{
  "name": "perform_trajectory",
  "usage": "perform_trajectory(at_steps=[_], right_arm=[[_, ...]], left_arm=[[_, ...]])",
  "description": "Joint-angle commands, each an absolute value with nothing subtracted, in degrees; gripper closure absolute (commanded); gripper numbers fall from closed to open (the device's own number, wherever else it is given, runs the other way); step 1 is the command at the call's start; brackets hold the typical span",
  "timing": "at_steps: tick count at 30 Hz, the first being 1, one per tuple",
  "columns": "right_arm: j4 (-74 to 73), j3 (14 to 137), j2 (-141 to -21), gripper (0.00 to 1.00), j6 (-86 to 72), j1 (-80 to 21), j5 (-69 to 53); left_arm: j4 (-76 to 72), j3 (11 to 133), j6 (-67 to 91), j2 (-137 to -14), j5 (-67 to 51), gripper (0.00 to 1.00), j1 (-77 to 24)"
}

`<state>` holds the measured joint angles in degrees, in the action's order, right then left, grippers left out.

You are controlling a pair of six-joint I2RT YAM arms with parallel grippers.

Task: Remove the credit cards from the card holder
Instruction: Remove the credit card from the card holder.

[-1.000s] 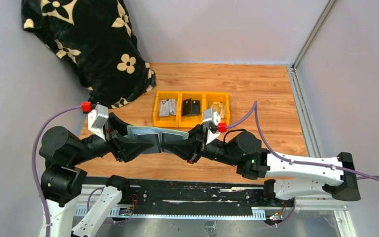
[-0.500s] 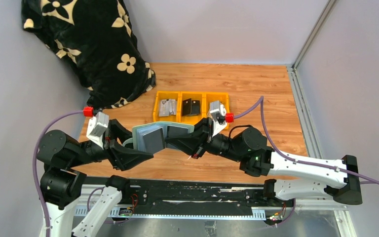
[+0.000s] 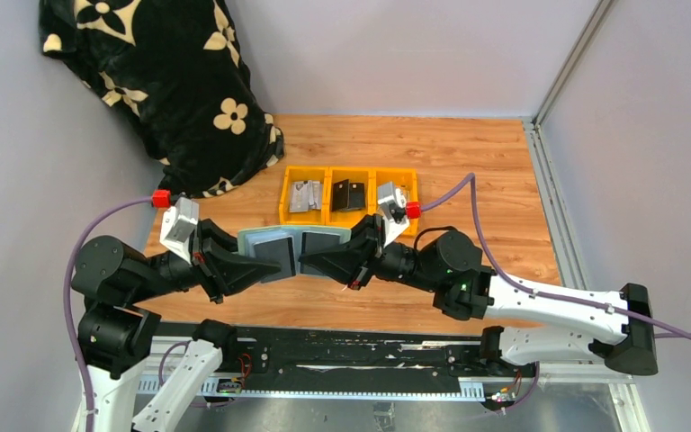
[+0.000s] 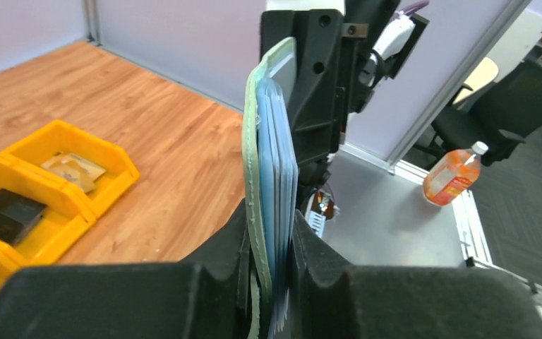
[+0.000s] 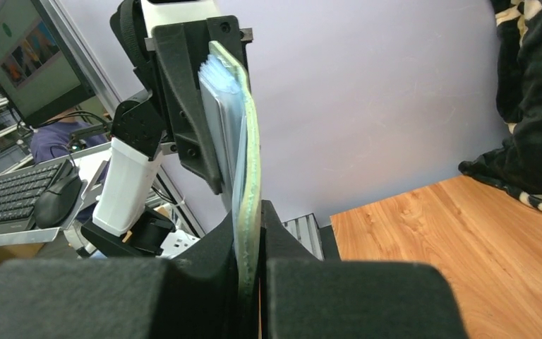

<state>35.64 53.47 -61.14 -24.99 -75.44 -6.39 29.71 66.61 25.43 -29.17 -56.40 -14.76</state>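
My right gripper grips the card holder's green flap; it should open and take the credit card's inner edge (image 3: pixel 291 256) near the card holder's fold before pulling.
The grey-green card holder (image 3: pixel 292 245) hangs open above the table's near edge, stretched between both grippers. My left gripper (image 3: pixel 265 265) is shut on its left half, and my right gripper (image 3: pixel 317 263) is shut on its right half. In the left wrist view the card holder (image 4: pixel 255 162) stands edge-on in my left gripper (image 4: pixel 272 282), with bluish clear plastic sleeves (image 4: pixel 281 169) stacked against its inner side and pinched along with it. In the right wrist view the thin green flap of the card holder (image 5: pixel 252 169) sits between the closed jaws of my right gripper (image 5: pixel 254 282), and card edges (image 5: pixel 219 99) show near the far gripper.
Three joined yellow bins (image 3: pixel 348 198) holding small items sit just behind the grippers. A black floral blanket (image 3: pixel 162 81) fills the back left corner. A metal rail (image 3: pixel 549 180) runs along the table's right side. An orange bottle (image 4: pixel 448 173) stands off the table.
My left gripper's jaws have closed onto the left half of the card holder. Both arms moved the holder slightly, and the holder now bends at its fold.
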Motion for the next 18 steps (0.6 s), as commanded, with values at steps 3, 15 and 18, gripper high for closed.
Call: perform_trajectory(at_steps=[3,15,18], right_arm=[[38.4,51.6,-59.6,0.79,-34.4,-66.7,-20.8],[11.4,55.5,-45.5,0.39,-27.5,-57.4,-7.4],[9.4,58.7,-48.6,0.41,-30.3,-57.4,-11.8]], left_arm=[[32.3,69.0,24.1,-32.0,-61.9,0.93,-14.8],[42.8,70.5,14.9,-35.7,-38.2,1.0,-14.9],[46.3,70.4,14.0,-37.8,-29.8,1.0,-14.8]])
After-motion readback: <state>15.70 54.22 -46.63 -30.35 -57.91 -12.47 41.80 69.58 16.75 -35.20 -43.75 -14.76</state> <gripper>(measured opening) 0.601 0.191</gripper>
